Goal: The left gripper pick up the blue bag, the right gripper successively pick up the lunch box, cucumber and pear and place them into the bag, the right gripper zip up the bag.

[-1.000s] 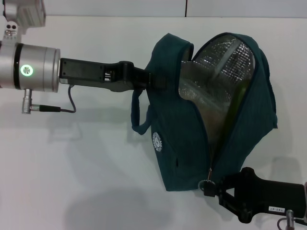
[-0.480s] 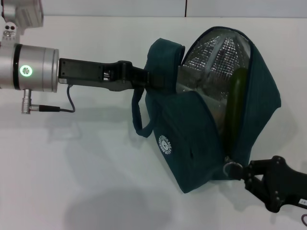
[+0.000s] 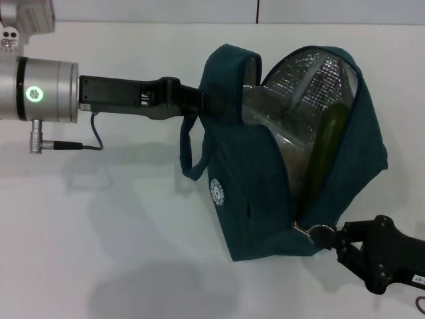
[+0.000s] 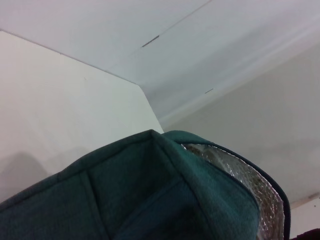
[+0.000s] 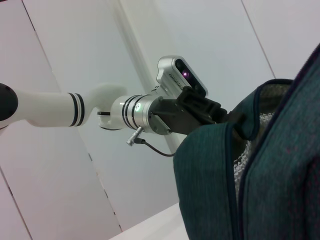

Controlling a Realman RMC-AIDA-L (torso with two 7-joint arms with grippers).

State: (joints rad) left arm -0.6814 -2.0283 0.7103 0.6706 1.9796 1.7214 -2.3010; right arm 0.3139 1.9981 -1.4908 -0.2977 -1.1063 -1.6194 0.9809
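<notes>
The blue bag's upper edge is in my left gripper, far from the zipper's low end, so that gripper should open and grab the bag's side lower down [image 3: 224, 216] for zipping.
The blue bag [image 3: 255, 193] hangs above the white table, its mouth open and its silver foil lining [image 3: 302, 76] showing. My left gripper [image 3: 207, 103] is shut on the bag's upper edge by a loop handle [image 3: 189, 156]. The dark green cucumber [image 3: 325, 149] stands inside against the far wall. The clear lunch box [image 3: 269, 119] shows inside below the rim. The pear is hidden. My right gripper [image 3: 337, 240] is shut on the ring zipper pull [image 3: 323, 234] at the low end of the zipper. The bag also shows in the left wrist view [image 4: 150, 200] and the right wrist view [image 5: 210, 180].
The white table [image 3: 99, 226] lies under the bag, with its back edge against a pale wall [image 3: 199, 10]. The left arm's silver wrist with its lit green ring [image 3: 34, 93] and a cable [image 3: 99, 136] are at the left. The left arm also shows in the right wrist view [image 5: 145, 112].
My right gripper has pulled the zipper pull to the right and a little up. The bag swung right, then its lower part settled back left. The cucumber shows more.
</notes>
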